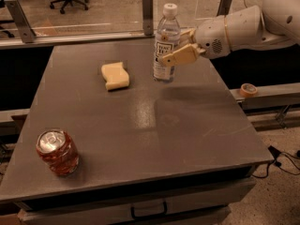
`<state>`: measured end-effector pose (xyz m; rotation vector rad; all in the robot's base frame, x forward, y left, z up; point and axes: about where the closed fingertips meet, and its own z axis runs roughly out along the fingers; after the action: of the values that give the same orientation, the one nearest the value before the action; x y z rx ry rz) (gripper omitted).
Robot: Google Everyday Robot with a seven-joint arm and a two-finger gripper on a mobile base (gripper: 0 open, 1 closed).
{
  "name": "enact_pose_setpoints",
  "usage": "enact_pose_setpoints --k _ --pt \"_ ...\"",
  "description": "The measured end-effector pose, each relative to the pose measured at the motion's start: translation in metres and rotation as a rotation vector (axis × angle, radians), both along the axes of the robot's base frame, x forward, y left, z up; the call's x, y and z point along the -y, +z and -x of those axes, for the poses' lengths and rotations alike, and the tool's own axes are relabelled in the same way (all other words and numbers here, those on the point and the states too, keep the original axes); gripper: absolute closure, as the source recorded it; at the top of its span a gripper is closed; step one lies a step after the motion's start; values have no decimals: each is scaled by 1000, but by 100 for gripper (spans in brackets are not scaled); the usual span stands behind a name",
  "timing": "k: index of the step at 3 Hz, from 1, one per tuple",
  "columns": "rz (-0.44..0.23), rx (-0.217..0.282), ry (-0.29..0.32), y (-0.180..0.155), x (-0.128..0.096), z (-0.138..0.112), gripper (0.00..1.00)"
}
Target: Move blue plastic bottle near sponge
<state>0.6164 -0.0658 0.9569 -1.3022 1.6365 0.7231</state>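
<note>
Next, I set the clear plastic bottle, now upright at the table's back middle, down on the grey table (142,81) next to the edge of the sponge that faces my gripper.
The clear plastic bottle (166,43) is held upright with a white cap and a white-and-dark label, just above the back middle of the grey table (140,125). My gripper (174,48) reaches in from the right and is shut on the bottle at label height, one tan finger (180,56) across its front. The pale yellow sponge (115,75) lies flat on the table a short way left of the bottle, not touching it.
A red patterned can (58,152) stands near the table's front left corner. A roll of tape (248,89) sits on the ledge to the right. A glass barrier with metal posts (147,6) runs behind the table. A drawer handle (149,211) is below the front edge.
</note>
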Motion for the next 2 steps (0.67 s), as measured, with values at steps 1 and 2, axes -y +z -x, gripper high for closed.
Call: enact_pose_setpoints --k 1,2 --pt "-21 11 -19 0 -17 -11 100" --pt "-33 10 -38 -12 -38 -28 100"
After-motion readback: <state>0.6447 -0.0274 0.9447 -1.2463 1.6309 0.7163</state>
